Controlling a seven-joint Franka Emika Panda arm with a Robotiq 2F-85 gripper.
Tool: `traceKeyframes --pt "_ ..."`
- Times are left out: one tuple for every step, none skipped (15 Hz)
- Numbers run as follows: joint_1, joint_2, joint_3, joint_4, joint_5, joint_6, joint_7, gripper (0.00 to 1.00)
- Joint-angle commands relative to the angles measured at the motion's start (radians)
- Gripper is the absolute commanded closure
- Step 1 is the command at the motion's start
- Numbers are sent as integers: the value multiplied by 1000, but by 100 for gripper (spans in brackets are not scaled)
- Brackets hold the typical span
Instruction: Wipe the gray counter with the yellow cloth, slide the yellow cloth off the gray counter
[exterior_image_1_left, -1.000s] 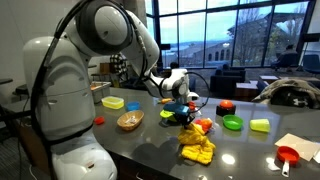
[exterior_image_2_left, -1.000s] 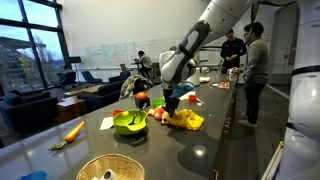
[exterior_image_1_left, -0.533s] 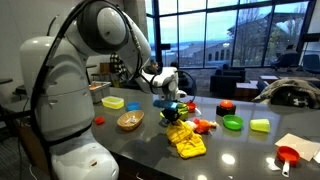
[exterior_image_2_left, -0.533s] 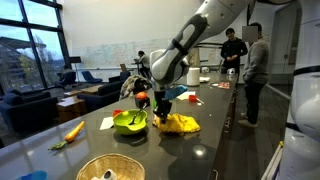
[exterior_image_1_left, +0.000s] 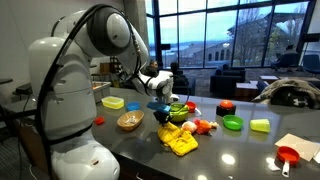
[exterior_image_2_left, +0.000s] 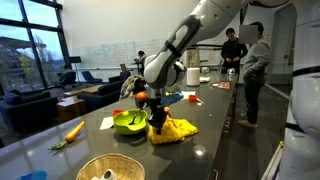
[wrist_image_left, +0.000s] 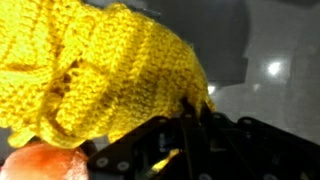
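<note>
Next, I let go of the yellow cloth on the gray counter (exterior_image_1_left: 203, 164), clear of the toy foods.
The yellow cloth (exterior_image_1_left: 180, 139) lies crumpled on the gray counter (exterior_image_1_left: 240, 150) and also shows in an exterior view (exterior_image_2_left: 172, 129). In the wrist view the knitted cloth (wrist_image_left: 100, 70) fills the upper left. My gripper (exterior_image_1_left: 163, 116) points down at the cloth's edge and is shut on it; it shows in both exterior views (exterior_image_2_left: 157, 121). In the wrist view the jaws (wrist_image_left: 185, 120) are pinched on the cloth's edge.
A green bowl (exterior_image_2_left: 130, 121), orange and red toy foods (exterior_image_1_left: 205, 126), a wicker bowl (exterior_image_1_left: 130, 121), a yellow dish (exterior_image_1_left: 113, 102), a green dish (exterior_image_1_left: 233, 123) and a red scoop (exterior_image_1_left: 288, 154) sit on the counter. A carrot (exterior_image_2_left: 73, 131) lies near one end. People stand behind (exterior_image_2_left: 255, 70).
My gripper has dragged the yellow cloth across the counter, toward the robot base. The cloth has spread out and trails behind the jaws.
</note>
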Motion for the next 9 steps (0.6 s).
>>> traceKeyframes --pt "0 28 13 7 85 17 -83 98" --pt "0 36 16 6 103 26 -98 98" --pt "-1 47 16 4 107 39 -102 98" --pt "-3 57 14 0 104 56 -102 98" --pt "-8 71 11 -3 105 76 -103 98" --pt "-13 85 7 -8 103 102 -100 98" --pt "-21 97 1 -18 100 131 -96 98" --pt "-30 102 -2 -28 106 154 -101 98" --pt "-42 111 -8 -38 111 179 -105 98"
